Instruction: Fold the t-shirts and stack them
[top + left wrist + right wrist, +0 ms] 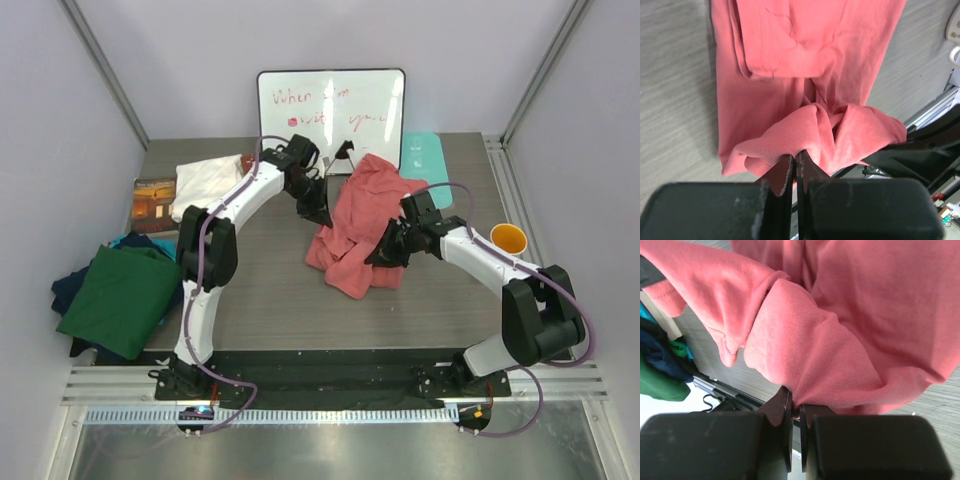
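Next, my right gripper opens, takes a closer fold and lifts it back over the t-shirt (372, 208), since the salmon-pink t-shirt's flap hangs bunched past its front edge.
The salmon-pink t-shirt (358, 225) lies between both arms on the middle of the table, only folds of its near part lifted by the grippers. My left gripper (318, 212) is shut on a fold of its edge; in the left wrist view the gripper (795, 156) pinches the pink cloth (790, 60). At the shirt's right side my right gripper (387, 250) is shut on another bunch, with the gripper (796, 402) pinching the pink cloth (850, 330). A dark green t-shirt (120, 295) lies folded at the left edge on navy t-shirts (68, 290).
A whiteboard (330, 110) stands at the back, with a pale-teal mat (425, 155) to its right. A white cloth (205, 185) and a book (155, 203) lie at the back left. An orange cup (508, 238) sits at the right.
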`<state>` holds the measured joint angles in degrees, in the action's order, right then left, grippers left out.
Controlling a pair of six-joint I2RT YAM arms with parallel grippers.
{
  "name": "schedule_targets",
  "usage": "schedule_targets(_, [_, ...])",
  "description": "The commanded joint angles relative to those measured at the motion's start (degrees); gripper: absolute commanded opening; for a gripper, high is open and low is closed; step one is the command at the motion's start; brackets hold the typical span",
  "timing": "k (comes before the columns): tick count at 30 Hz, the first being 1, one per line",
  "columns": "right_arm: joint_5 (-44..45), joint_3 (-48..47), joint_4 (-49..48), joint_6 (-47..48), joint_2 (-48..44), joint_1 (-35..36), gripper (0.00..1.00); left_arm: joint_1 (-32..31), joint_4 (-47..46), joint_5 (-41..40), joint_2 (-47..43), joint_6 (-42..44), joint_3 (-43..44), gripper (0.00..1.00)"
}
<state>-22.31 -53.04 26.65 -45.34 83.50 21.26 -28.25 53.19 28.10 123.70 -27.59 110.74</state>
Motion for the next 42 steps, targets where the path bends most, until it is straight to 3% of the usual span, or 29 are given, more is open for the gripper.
schedule_targets(1, [1.65, -2.60, -0.73, -0.01, 0.52, -0.77, 0.06, 0.21, 1.83, 0.03, 2.94, -0.09, 6.49, 0.01])
schedule_targets(11, [4.90, 1.96, -4.23, -7.30, -2.11, -6.22, 0.01, 0.21, 2.10, 0.38, 9.54, -2.37, 14.50, 0.01])
schedule_targets(23, [7.54, 10.31, -13.90, -19.51, -2.65, -6.58, 0.01, 0.04, -3.61, -0.23, 13.67, -6.07, 14.94, 0.10])
schedule_targets(28, [8.07, 9.62, -14.70, -19.43, 0.07, -6.58, 0.02, 0.04, -5.20, -1.99, 15.60, -6.95, 16.52, 0.13])
schedule_targets(31, [8.68, 8.39, -15.75, -19.43, 2.18, -6.58, 0.06, 0.04, -5.55, -3.48, 17.01, -7.65, 17.67, 0.16])
schedule_targets(34, [8.95, 7.08, -16.02, -19.78, 3.94, -6.58, 0.11, 0.12, -6.34, -4.89, 17.54, -8.88, 17.93, 0.32])
schedule_targets(37, [8.07, 6.37, -16.54, -21.80, 5.53, -6.75, 0.14, 0.21, -6.69, -7.08, 16.23, -9.14, 17.50, 0.37])
schedule_targets(39, [7.89, 6.45, -17.16, -23.55, 5.35, -6.84, 0.23, 0.30, -7.31, -8.05, 14.30, -8.97, 16.36, 0.39])
schedule_targets(42, [7.54, 8.03, -19.88, -26.10, 3.87, -7.63, 0.27, 1.53, -7.31, -8.76, 11.23, -8.44, 14.51, 0.40])
